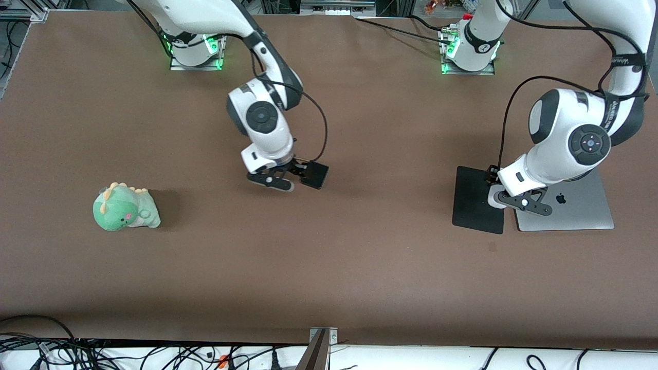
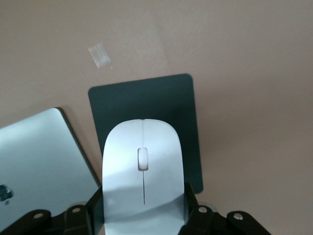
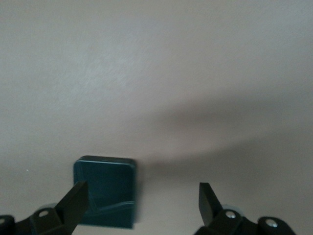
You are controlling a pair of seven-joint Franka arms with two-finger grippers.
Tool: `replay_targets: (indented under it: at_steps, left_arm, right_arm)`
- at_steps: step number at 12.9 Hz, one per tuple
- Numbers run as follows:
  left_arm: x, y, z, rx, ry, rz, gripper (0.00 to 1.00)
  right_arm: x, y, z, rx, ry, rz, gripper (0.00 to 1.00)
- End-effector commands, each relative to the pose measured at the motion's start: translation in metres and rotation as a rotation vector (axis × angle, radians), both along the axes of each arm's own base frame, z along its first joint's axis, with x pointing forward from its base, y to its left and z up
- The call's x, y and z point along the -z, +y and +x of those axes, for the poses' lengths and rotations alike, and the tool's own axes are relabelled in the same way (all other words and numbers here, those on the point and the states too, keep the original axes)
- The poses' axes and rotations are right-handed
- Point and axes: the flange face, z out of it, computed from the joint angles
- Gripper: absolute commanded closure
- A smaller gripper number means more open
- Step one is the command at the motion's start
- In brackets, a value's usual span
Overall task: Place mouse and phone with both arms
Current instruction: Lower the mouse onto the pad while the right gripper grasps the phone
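The next step is for my right gripper to move across the small black phone and close on the phone's two opposite sides (image 1: 315, 174) (image 3: 104, 199).
The white mouse (image 2: 142, 166) with a thin grey line is clamped between the fingers of my left gripper (image 2: 143, 215). In the front view the mouse (image 1: 494, 197) and the left gripper (image 1: 506, 201) are over the edge of the black mouse pad (image 1: 475, 200) beside the laptop. The mouse is well above the pad and does not touch it. The small black phone (image 1: 314, 175) lies flat on the table near the middle. My right gripper (image 1: 281, 181) is low over the table beside it, open and empty. In the right wrist view the phone (image 3: 105, 188) lies by one fingertip (image 3: 76, 198) of the right gripper (image 3: 142, 200).
A closed silver laptop (image 1: 576, 205) lies next to the mouse pad at the left arm's end; it also shows in the left wrist view (image 2: 39, 156). A green plush dinosaur (image 1: 126, 208) sits toward the right arm's end. A scrap of clear tape (image 2: 100, 55) lies near the pad (image 2: 166, 98).
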Motion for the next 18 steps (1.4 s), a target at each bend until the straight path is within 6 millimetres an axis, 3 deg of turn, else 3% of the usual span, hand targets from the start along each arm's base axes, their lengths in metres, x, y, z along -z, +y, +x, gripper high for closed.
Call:
replay_targets:
  at_steps: [1, 5, 7, 8, 10, 12, 15, 16, 18]
  left_arm:
    - [0.054, 0.004, -0.015, 0.017, -0.037, -0.034, 0.65]
    - [0.117, 0.009, -0.033, -0.006, -0.016, -0.049, 0.65]
    - [0.129, 0.009, -0.035, -0.035, -0.011, -0.068, 0.64]
    - [0.129, 0.009, -0.035, -0.045, -0.011, -0.074, 0.59]
    - [0.124, 0.01, -0.032, -0.04, -0.021, -0.075, 0.0]
    - [0.101, 0.014, -0.025, -0.05, -0.049, -0.073, 0.0]
    - [0.022, 0.016, -0.001, -0.046, -0.019, -0.055, 0.0]
    - [-0.01, 0.015, 0.007, -0.042, 0.025, -0.047, 0.0]
    - [-0.072, 0.015, 0.012, -0.039, 0.064, -0.033, 0.0]
  right_arm:
    - [0.016, 0.024, -0.003, 0.056, -0.018, 0.018, 0.0]
    - [0.04, 0.041, -0.018, 0.079, -0.021, 0.03, 0.0]
    - [0.048, 0.05, -0.023, 0.088, -0.026, 0.041, 0.0]
    - [0.05, 0.051, -0.024, 0.087, -0.024, 0.039, 0.0]
    - [0.057, 0.054, -0.03, 0.078, -0.019, 0.032, 0.0]
    - [0.064, 0.056, -0.032, 0.075, -0.023, 0.033, 0.0]
    - [0.067, 0.058, -0.035, 0.069, -0.021, 0.03, 0.05]
    - [0.067, 0.058, -0.034, 0.063, -0.022, 0.03, 0.14]
    - [0.062, 0.054, -0.031, 0.035, -0.023, 0.027, 0.5]
